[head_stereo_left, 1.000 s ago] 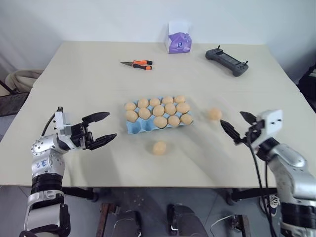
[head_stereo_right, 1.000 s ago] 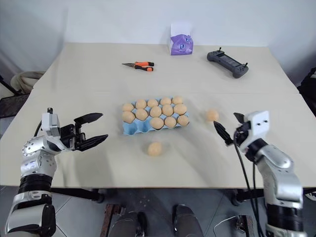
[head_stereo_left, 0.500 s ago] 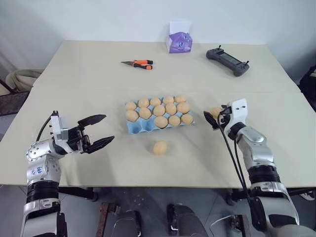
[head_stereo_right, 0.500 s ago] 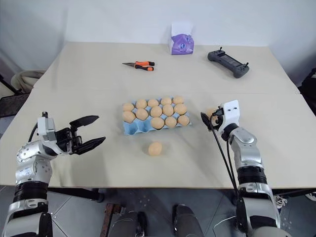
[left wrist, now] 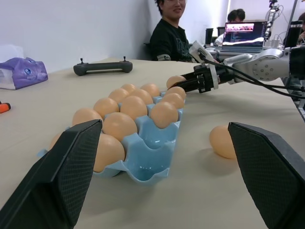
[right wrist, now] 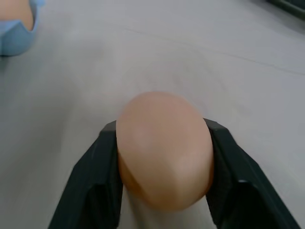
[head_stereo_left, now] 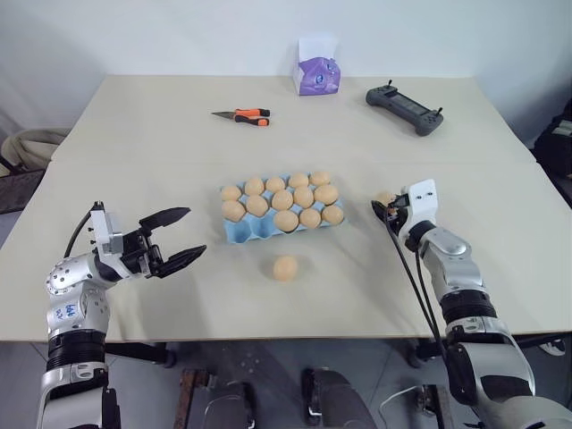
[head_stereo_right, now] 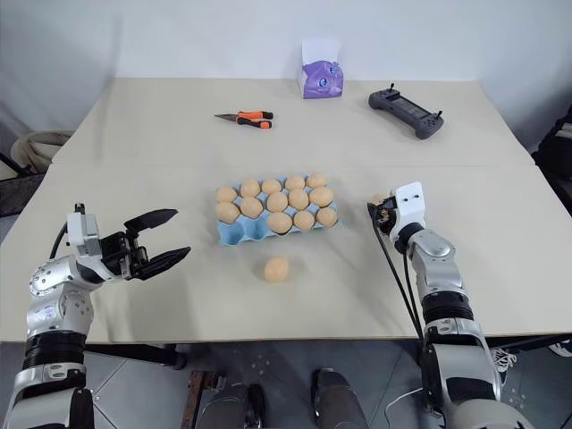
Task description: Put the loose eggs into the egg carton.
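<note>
The egg, now held low at the table surface, will leave my right gripper in the bare cup (head_stereo_left: 261,226) beside the near row's eggs in the carton.
The light blue egg carton (head_stereo_left: 239,234) sits mid-table with eggs in most of its cups; two near cups are bare. One loose egg (head_stereo_left: 285,267) lies on the table just in front of the carton. To the carton's right, my right gripper (head_stereo_left: 382,206) is shut on another loose egg (right wrist: 164,150), held low at the table surface with a black finger (right wrist: 95,181) on each side. My left gripper (head_stereo_left: 195,232) hovers open to the left of the carton, pointing at it, with nothing between its fingers (left wrist: 66,176).
Orange-handled pliers (head_stereo_left: 243,114), a purple tissue pack (head_stereo_left: 317,73) and a black controller (head_stereo_left: 404,107) lie along the far side of the table. A person (left wrist: 171,33) sits beyond the table near a laptop (left wrist: 243,36).
My right gripper has reached forward to the egg right of the carton and closed on it. The left gripper has stayed open in place.
</note>
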